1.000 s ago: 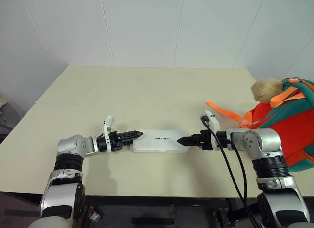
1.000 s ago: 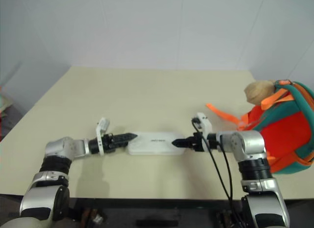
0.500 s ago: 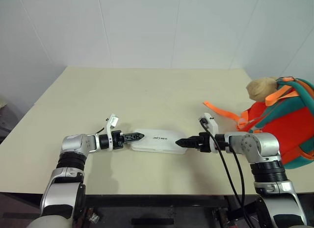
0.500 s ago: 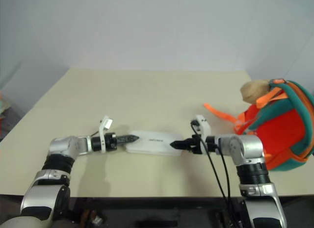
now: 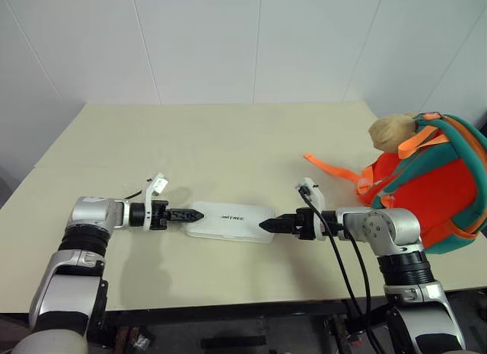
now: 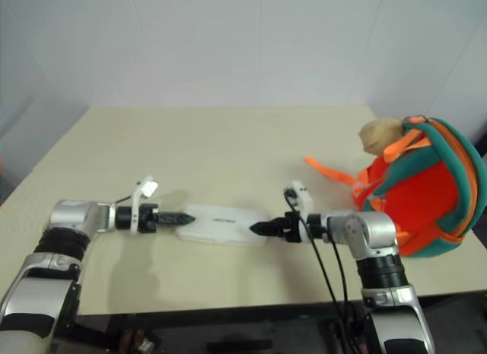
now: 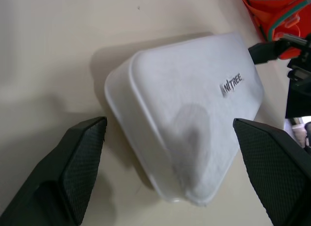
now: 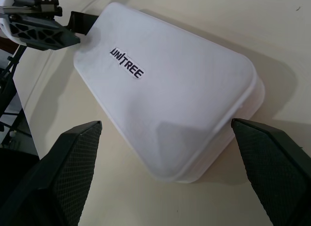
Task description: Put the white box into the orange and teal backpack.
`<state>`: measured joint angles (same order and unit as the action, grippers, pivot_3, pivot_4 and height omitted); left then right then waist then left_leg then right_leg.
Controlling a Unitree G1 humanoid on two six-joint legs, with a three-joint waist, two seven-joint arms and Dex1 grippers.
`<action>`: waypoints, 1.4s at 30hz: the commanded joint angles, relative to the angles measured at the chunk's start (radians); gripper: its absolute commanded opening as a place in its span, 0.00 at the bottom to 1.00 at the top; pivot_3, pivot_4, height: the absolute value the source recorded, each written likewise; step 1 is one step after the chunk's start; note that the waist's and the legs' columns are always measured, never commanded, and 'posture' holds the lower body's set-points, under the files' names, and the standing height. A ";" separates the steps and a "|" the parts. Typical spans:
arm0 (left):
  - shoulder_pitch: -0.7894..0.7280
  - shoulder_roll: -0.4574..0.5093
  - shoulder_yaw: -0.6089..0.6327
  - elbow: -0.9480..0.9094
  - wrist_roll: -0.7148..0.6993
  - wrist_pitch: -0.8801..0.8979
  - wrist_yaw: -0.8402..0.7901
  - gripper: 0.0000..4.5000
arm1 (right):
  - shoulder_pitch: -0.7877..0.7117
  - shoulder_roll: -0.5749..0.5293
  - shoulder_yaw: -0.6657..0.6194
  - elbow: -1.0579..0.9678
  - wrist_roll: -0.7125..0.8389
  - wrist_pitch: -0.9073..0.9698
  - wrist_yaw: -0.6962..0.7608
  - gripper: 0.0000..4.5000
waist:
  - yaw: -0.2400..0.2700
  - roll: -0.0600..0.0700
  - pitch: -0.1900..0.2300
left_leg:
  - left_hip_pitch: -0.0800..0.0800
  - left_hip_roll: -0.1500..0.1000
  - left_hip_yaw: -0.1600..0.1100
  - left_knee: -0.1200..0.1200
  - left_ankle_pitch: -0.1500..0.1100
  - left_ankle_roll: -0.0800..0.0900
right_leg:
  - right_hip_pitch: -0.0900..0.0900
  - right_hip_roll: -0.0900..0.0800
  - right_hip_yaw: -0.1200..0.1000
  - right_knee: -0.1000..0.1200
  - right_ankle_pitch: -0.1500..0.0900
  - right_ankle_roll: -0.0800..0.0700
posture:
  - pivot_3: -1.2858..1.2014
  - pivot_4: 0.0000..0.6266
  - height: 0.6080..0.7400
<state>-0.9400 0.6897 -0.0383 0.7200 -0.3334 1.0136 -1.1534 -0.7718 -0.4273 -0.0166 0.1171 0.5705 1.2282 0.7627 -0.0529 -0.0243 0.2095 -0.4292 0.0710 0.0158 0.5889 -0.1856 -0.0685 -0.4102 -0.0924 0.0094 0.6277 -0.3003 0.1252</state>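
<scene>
The orange and teal backpack is next for my right gripper, which should go to it and close on the backpack's teal edge (image 5: 399,179) just below the tan plush toy.
The white box (image 5: 228,220) lies flat on the table, lettering up, between my two grippers. At the box's left end my left gripper (image 5: 190,215) stands open; in the left wrist view its fingers (image 7: 73,167) straddle the box (image 7: 189,138) with gaps on both sides. My right gripper (image 5: 266,225) is open at the right end, and its fingers (image 8: 73,163) flank the box (image 8: 165,90) without touching it. The orange and teal backpack (image 5: 426,194) stands at the table's right edge, a tan plush toy (image 5: 389,132) on its top.
An orange webbing strap (image 5: 331,167) trails from the backpack across the beige table (image 5: 228,141) toward my right arm. Black cables (image 5: 346,270) hang from the right wrist over the front edge. White walls close in behind and to the right.
The whole picture has shifted as the camera turned. My left gripper has rolled about its axis at the box's left end and its arm has swung outward. The box has turned slightly clockwise, and the right gripper stays put.
</scene>
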 commanded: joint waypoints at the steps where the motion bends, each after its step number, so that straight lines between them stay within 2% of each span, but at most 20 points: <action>1: -0.008 0.018 -0.006 -0.015 -0.021 0.088 -0.030 0.99 | -0.008 0.004 -0.006 -0.035 0.022 -0.007 -0.001 1.00 | 0.004 0.000 0.000 | -0.001 0.000 0.000 0.000 0.000 0.000 | -0.001 0.000 0.000 0.000 -0.001 0.000 | 0.52 0.24 1.00; 10: 0.018 -0.063 0.075 -0.072 -0.125 0.287 0.028 0.99 | -0.012 0.014 -0.007 -0.030 0.027 -0.013 -0.007 1.00 | 0.022 0.000 0.000 | -0.005 0.000 0.000 0.003 -0.002 0.001 | -0.002 0.000 0.000 0.000 -0.001 0.001 | 0.52 0.24 1.00; 15: 0.013 -0.141 0.145 -0.050 -0.161 0.316 0.089 0.99 | -0.013 0.019 -0.007 -0.028 0.027 -0.017 -0.007 1.00 | 0.028 0.000 0.000 | -0.007 0.000 -0.001 0.006 -0.002 0.001 | -0.002 0.000 -0.001 0.000 -0.001 0.002 | 0.52 0.24 1.00; 20: 0.018 -0.167 0.161 -0.055 -0.178 0.317 0.108 0.99 | -0.011 0.020 -0.011 -0.032 0.027 -0.019 -0.010 1.00 | 0.027 0.000 0.000 | -0.008 -0.001 -0.002 0.007 -0.001 0.001 | -0.003 0.000 -0.001 0.000 -0.001 0.003 | 0.52 0.24 1.00; 25: 0.005 -0.171 0.194 -0.058 -0.196 0.322 0.112 0.74 | 0.000 0.017 -0.013 -0.042 0.030 -0.025 -0.011 1.00 | 0.027 0.000 0.000 | -0.008 -0.001 -0.002 0.007 -0.001 0.001 | -0.003 0.000 -0.001 0.001 -0.001 0.003 | 0.52 0.24 1.00; 31: 0.014 -0.142 0.221 -0.111 -0.230 0.346 0.109 0.31 | 0.041 -0.027 0.005 -0.090 0.015 -0.093 0.027 1.00 | 0.027 0.000 0.000 | -0.009 -0.001 -0.002 0.007 -0.001 0.001 | -0.003 0.000 -0.001 0.000 -0.001 0.003 | 0.52 0.24 1.00; 36: 0.099 -0.134 0.330 -0.274 -0.319 0.348 0.122 0.30 | 0.185 -0.069 -0.113 -0.282 0.039 -0.204 -0.006 1.00 | 0.027 0.000 0.000 | -0.009 -0.001 -0.002 0.006 -0.001 0.000 | -0.003 0.000 -0.001 0.000 -0.001 0.003 | 0.52 0.24 1.00; 39: 0.176 -0.136 0.358 -0.373 -0.344 0.252 0.104 0.30 | 0.276 -0.065 -0.212 -0.418 0.042 -0.258 -0.078 1.00 | 0.027 -0.001 0.000 | -0.009 -0.001 -0.002 0.007 0.000 -0.003 | -0.003 0.000 0.000 0.000 -0.001 0.003 | 0.52 0.24 1.00; 42: 0.213 -0.147 0.403 -0.398 -0.361 0.155 0.116 0.30 | 0.390 -0.059 -0.286 -0.573 0.009 -0.354 -0.154 1.00 | 0.030 -0.001 0.000 | -0.008 -0.001 -0.002 0.007 0.001 -0.004 | -0.003 0.000 -0.001 0.000 -0.001 0.003 | 0.52 0.24 1.00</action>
<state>-0.7275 0.5428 0.3147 0.3676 -0.6514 1.2383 -1.0277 -0.4181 -0.4874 -0.2467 -0.3440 0.5832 0.9339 0.6541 -0.0234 -0.0249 0.2098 -0.4377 0.0701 0.0135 0.5958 -0.1851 -0.0719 -0.4133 -0.0926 0.0089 0.6278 -0.3010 0.1281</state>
